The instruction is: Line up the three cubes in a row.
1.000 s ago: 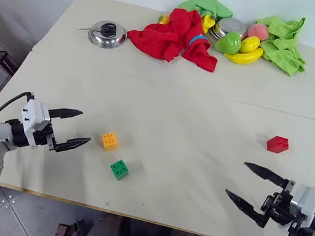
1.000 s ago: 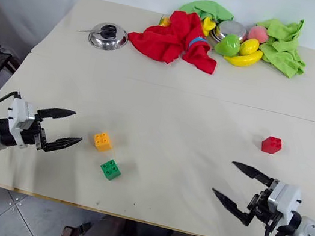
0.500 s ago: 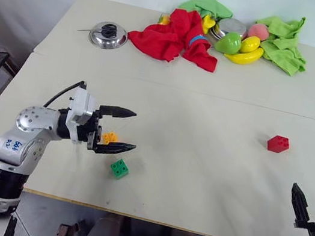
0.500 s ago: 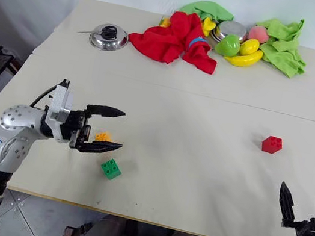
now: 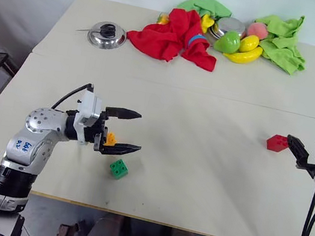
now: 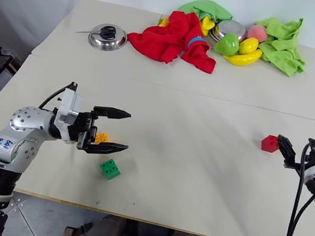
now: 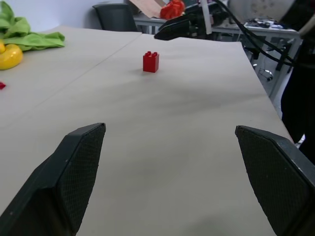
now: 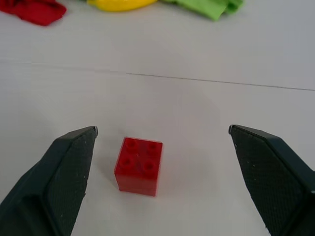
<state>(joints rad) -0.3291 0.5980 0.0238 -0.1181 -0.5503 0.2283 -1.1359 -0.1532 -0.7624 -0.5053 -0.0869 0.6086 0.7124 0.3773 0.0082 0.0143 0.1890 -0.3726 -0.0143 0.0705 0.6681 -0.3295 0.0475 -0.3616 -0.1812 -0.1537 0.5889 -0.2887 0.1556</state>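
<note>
The green cube is near the table's front edge. My left gripper goes there next and closes on the cube's opposite sides (image 5: 118, 171), below the studs.
Toward the right of the table sits the red cube (image 5: 276, 143), studs up; it also lies between the fingers in the right wrist view (image 8: 139, 165). My right gripper (image 5: 303, 141) is open just to the cube's right, pointing at it without touching. The orange-yellow cube (image 5: 110, 138) lies at front left, partly hidden behind my left gripper (image 5: 140, 131). That gripper is open and level, pointing right, its fingers above the table. The green cube (image 5: 119, 168) lies just in front of it. The left wrist view looks across the table to the red cube (image 7: 150, 62).
At the back of the table lie a steel lid (image 5: 106, 34), a crumpled red cloth (image 5: 175, 35), green cloths (image 5: 283, 42), a metal bowl (image 5: 231, 26) and plastic fruits (image 5: 245, 55). A seam (image 5: 210, 95) crosses the table. The front edge runs close to the green cube.
My left gripper moved right to the orange-yellow cube, then held still. My right gripper swung from the front edge, where it pointed left, forward and right to beside the red cube.
</note>
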